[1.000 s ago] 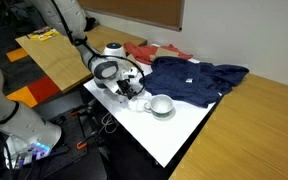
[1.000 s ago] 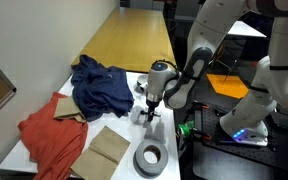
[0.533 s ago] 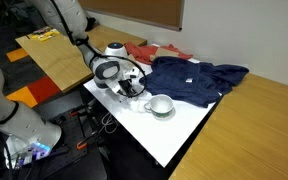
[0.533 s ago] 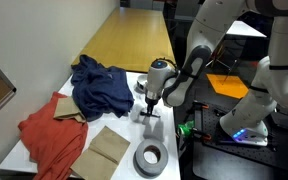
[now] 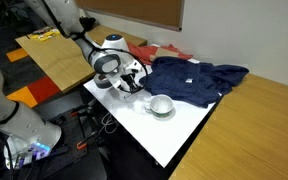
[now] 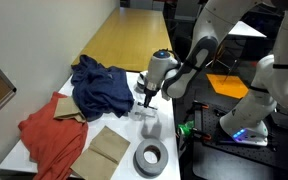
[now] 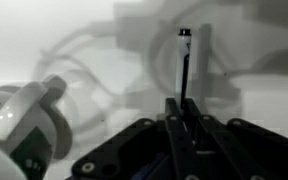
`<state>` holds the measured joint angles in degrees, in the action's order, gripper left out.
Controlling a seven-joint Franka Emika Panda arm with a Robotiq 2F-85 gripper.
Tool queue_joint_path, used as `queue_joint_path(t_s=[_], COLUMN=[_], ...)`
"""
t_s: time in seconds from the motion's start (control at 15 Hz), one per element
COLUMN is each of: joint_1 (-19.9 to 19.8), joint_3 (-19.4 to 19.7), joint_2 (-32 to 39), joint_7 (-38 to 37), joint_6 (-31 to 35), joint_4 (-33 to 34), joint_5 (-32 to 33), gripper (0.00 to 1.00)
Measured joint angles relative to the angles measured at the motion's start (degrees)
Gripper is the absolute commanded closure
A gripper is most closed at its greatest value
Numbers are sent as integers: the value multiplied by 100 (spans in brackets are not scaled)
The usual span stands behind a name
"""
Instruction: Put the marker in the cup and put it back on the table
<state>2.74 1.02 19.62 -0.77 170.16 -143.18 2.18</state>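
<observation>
My gripper should release the marker inside the whitish cup (image 5: 161, 103) next to the blue cloth. The marker is still held apart from the cup.
In the wrist view my gripper (image 7: 184, 104) is shut on the marker (image 7: 183, 62), a slim white stick with a dark tip that points away from the jaws. The whitish cup (image 7: 22, 122) lies at the left edge of that view, apart from the marker. In both exterior views the gripper (image 5: 134, 86) (image 6: 144, 101) hangs a little above the white table (image 5: 179, 135), with the cup (image 5: 161, 105) standing beside it. The marker shows in both exterior views as a slim stick held crosswise in the jaws.
A blue cloth (image 5: 199, 78) (image 6: 99, 85) and a red cloth (image 5: 149, 50) (image 6: 46, 135) lie on the table. A roll of grey tape (image 6: 150, 157) and a brown cardboard piece (image 6: 109, 148) sit well away from the cup. Wooden tabletops (image 5: 254, 120) adjoin the white table.
The jaws have closed on the marker. The arm has risen a little from the table with the marker in the jaws.
</observation>
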Motion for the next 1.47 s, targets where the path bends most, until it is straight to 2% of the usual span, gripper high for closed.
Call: queue_joint_path(t_s=[0.27,0.6,1.0,1.27,1.47], joint_1=[521,1072,1624,2036,2307], joint_3=[1031,2203,3073,3623,3925], joint_2=[-622,-1011,-938,-644,-371], joint_7=[-854,-2344,-4284,-5675,-6504], joint_6=[-1,-1,-1,-1,-1], joint_4=[-37,138,613,932,1067], joint_5=[619,1895,3356,4385,4929], gripper=[97,97,97,97,97])
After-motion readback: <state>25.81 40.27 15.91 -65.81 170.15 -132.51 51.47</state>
